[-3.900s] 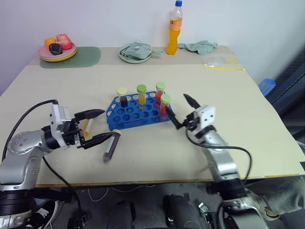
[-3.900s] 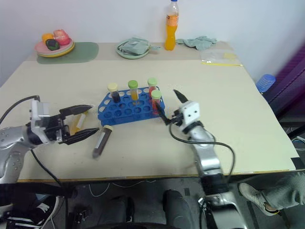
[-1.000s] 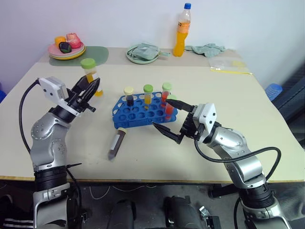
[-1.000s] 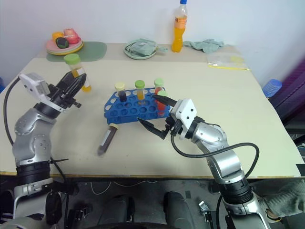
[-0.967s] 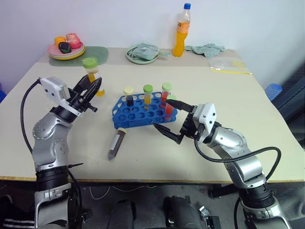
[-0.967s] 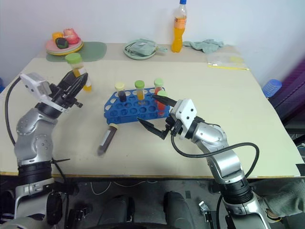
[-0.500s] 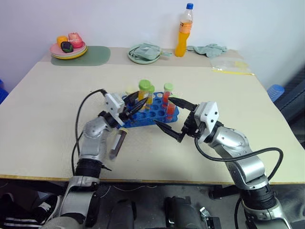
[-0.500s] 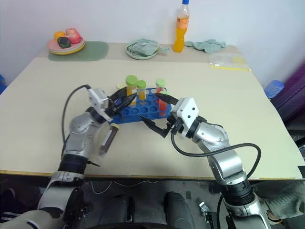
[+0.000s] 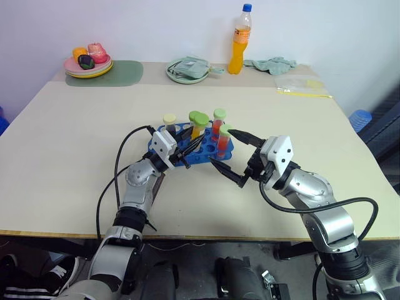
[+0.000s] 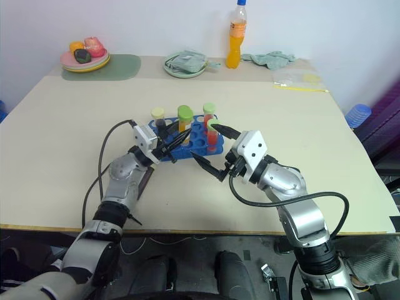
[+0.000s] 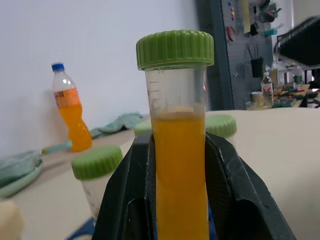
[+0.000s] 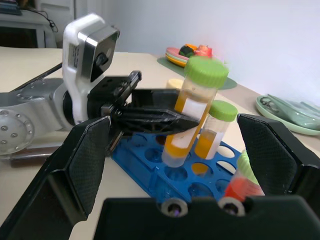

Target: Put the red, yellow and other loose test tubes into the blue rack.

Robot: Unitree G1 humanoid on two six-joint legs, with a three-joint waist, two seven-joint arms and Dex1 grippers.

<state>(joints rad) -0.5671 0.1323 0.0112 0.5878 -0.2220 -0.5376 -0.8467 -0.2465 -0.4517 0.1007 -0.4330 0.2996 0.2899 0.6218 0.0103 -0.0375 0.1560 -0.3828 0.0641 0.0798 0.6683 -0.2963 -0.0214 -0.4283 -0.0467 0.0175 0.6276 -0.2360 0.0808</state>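
The green-capped yellow tube, now held tilted over the rack, will be let go by my left gripper in the blue rack's near row (image 9: 199, 154), close to the nearer red tube.
The blue rack (image 9: 201, 152) sits mid-table with a cream-capped dark tube (image 9: 169, 122), a green-capped yellow tube (image 12: 212, 131) and two red tubes (image 9: 218, 123) standing in it. My left gripper (image 9: 187, 148) is shut on a green-capped yellow tube (image 9: 198, 124), held tilted over the rack's middle, its tip just above a hole (image 12: 173, 159). In the left wrist view that tube (image 11: 179, 165) stands between the fingers (image 11: 131, 190). My right gripper (image 9: 223, 147) is open at the rack's near right corner, holding nothing. A dark tube (image 10: 144, 180) lies on the table beside my left arm.
Along the far edge stand an orange drink bottle (image 9: 237, 40), a green plate with a cloth (image 9: 186, 69), a fruit plate (image 9: 87, 63) on a green mat (image 9: 117, 71), a teal cloth (image 9: 270, 64) and a plastic bag (image 9: 302, 84).
My left arm swung right and down from the table's left side, carrying the yellow tube to the rack. The right gripper stayed open but shifted slightly to the right.
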